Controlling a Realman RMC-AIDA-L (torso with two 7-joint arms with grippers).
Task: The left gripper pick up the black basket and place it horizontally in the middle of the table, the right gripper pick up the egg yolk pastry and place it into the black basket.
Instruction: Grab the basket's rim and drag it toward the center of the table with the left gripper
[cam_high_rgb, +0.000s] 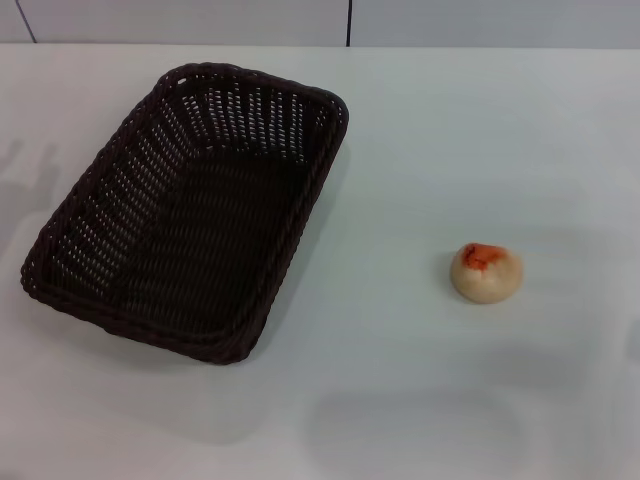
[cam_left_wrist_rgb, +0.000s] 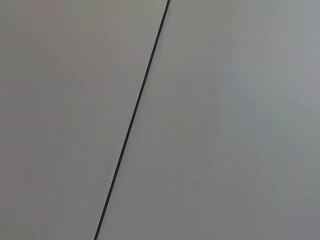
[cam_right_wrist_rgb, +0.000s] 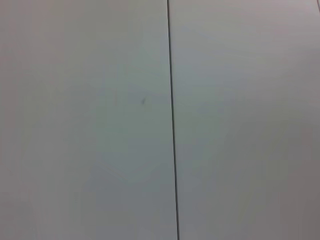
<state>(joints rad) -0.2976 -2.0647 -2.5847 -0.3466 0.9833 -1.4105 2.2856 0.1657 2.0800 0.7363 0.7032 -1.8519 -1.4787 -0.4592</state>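
Note:
Next, my left gripper will grab the black basket by the middle of its long rim (cam_high_rgb: 106, 157) facing away from the egg yolk pastry.
The black basket (cam_high_rgb: 190, 210) is a large dark woven wicker basket that lies on the left half of the white table (cam_high_rgb: 400, 380), turned at a slant with one short end toward the far side. It is empty. The egg yolk pastry (cam_high_rgb: 486, 271), a small pale bun with an orange-red patch on top, sits on the table to the right of the basket, well apart from it. Neither the left gripper nor the right gripper shows in any view. Both wrist views show only a plain pale surface with a thin dark seam.
The table's far edge meets a pale wall with a dark vertical seam (cam_high_rgb: 348, 22). Faint shadows fall on the table near the left edge and the front.

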